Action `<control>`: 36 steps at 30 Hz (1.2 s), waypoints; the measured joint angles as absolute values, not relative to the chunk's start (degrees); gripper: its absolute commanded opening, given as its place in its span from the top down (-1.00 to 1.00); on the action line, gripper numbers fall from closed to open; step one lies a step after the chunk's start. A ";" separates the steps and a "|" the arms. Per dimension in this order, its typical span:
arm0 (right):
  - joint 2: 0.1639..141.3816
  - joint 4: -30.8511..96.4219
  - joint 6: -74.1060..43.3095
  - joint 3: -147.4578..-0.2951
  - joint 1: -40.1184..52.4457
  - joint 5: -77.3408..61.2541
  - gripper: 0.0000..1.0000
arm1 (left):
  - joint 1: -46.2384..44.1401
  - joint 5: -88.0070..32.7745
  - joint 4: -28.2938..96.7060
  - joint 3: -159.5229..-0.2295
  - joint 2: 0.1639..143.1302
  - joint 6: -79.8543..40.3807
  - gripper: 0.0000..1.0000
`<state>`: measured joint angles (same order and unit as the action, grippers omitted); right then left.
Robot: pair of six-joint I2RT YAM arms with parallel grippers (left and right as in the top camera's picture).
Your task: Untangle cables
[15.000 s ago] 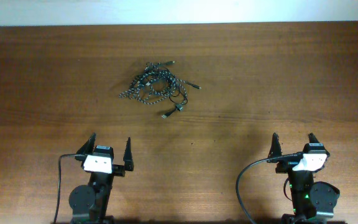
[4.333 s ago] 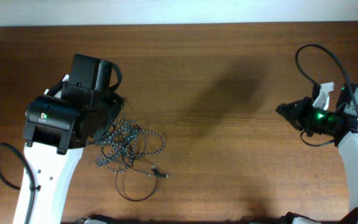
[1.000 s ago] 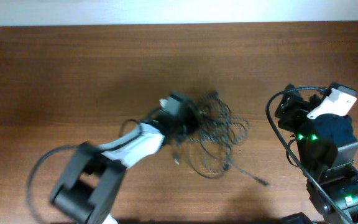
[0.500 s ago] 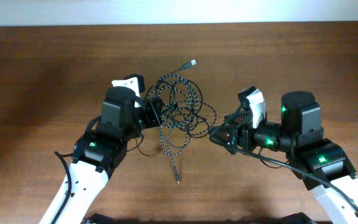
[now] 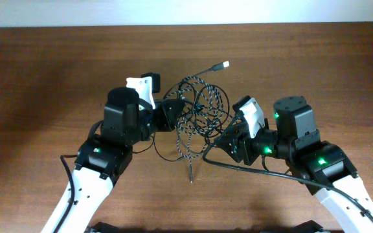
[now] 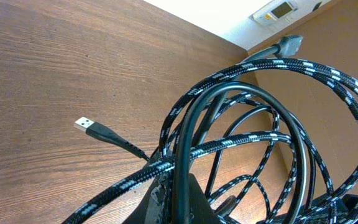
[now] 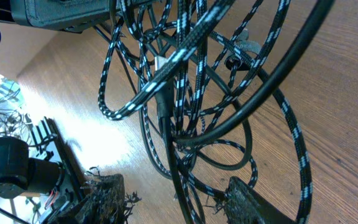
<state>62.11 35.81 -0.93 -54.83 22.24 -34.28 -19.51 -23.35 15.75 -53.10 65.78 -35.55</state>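
Note:
The plug end of the black cord is stuck among the speckled loops, so next my right gripper grabs the cord (image 7: 174, 167) below its plug and pulls away from the bundle.
The cables (image 5: 199, 110) hang as one tangled bundle of loops between my two arms, above the table. My left gripper (image 5: 167, 115) is shut on them at the bundle's left side. In the left wrist view the plain black cord (image 6: 188, 137) runs down into the closed fingers (image 6: 166, 199), with speckled loops (image 6: 272, 62) around it and a plug end (image 6: 86, 124) sticking out. My right gripper (image 5: 220, 139) sits at the bundle's lower right. Its fingers (image 7: 101, 199) stand apart, with black and speckled strands (image 7: 173, 162) passing between them. Another plug (image 5: 223, 65) points up to the right.
The brown wooden table (image 5: 44, 77) stretches all round, with a white wall strip along its far edge. The right arm's thick black wire (image 5: 251, 169) loops low in front of the arm. A loose cord end (image 5: 191, 175) dangles below the bundle.
The right gripper has moved left into the bundle, and its jaws have narrowed somewhat. The left gripper has closed on the cables and lifted them off the table.

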 measured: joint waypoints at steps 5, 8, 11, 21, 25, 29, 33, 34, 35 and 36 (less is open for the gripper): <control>62.11 35.81 -0.93 -54.85 22.24 -34.28 -0.21 | -19.51 -19.57 15.55 -53.10 65.78 -40.27 1.00; 62.11 35.77 -0.73 -54.85 22.24 -34.28 0.30 | -19.51 -19.03 14.83 -53.10 65.78 -44.49 1.00; 62.11 35.27 -1.45 -54.83 22.24 -34.28 0.92 | -19.51 -20.40 14.22 -53.10 65.78 -46.17 1.00; 44.56 35.33 -2.63 -55.40 6.87 -32.34 0.91 | -19.51 -9.21 21.28 -53.10 65.67 -56.99 1.00; 44.71 36.84 -2.74 -55.51 6.68 -24.38 0.05 | -19.42 -24.03 2.87 -52.71 65.63 -41.76 0.99; 44.84 37.28 -3.27 -55.51 6.68 -21.54 -0.22 | -19.46 -38.00 4.10 -52.80 65.56 -24.34 1.00; 46.00 37.30 -8.03 -55.51 10.02 -22.33 -0.32 | -19.46 -37.98 4.95 -52.80 65.56 -20.67 1.00; 48.01 37.30 -8.40 -55.51 13.06 -23.68 -0.31 | -19.46 -37.98 4.95 -52.80 65.56 -20.53 1.00; 49.10 37.32 -8.49 -55.53 13.54 -23.88 -0.31 | -19.46 -37.98 4.95 -52.80 65.56 -20.53 1.00; 50.35 37.30 -8.62 -55.53 13.96 -23.94 -0.31 | -19.46 -37.98 5.17 -52.80 65.56 -20.53 1.00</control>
